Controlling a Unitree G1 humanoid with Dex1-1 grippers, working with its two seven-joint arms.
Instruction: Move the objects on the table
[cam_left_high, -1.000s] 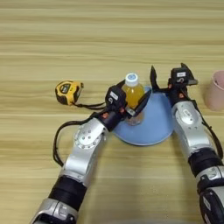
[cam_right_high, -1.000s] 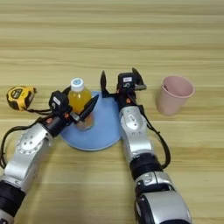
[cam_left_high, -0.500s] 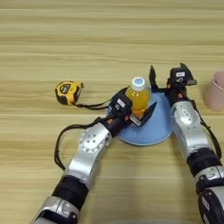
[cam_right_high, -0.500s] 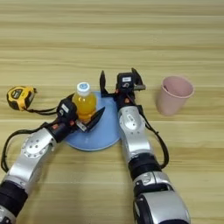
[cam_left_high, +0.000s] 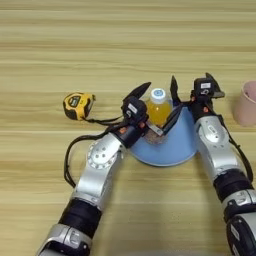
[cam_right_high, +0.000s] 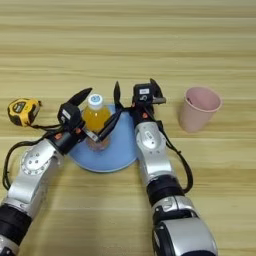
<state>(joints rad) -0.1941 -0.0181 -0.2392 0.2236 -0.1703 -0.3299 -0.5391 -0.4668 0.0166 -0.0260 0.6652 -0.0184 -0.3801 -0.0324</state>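
The robot's right gripper should next go to the lower body of the orange-juice bottle (cam_left_high: 157, 118), well below the bottle's white cap, and close there.
The orange-juice bottle (cam_left_high: 158, 109) with its white cap stands upright on the left part of the round blue plate (cam_left_high: 175, 147). My left gripper (cam_left_high: 156, 106) is open around it, one finger behind the cap at upper left and the other low at the bottle's right. My right gripper (cam_left_high: 191, 84) hovers open over the plate's far rim, just right of the bottle, holding nothing. The yellow-black tape measure (cam_left_high: 77, 105) lies on the table (cam_left_high: 125, 45) to the left, its black strap trailing toward my left arm. The pink cup (cam_right_high: 199, 107) stands upright at the right.
My left forearm crosses the table from the lower left to the plate. My right forearm comes up from the lower right beside the plate. A black cable loops beside the left arm (cam_left_high: 70, 160).
My left gripper carried the bottle a little to the right over the plate, and its fingers now stand wider apart around it. The right arm has stayed put.
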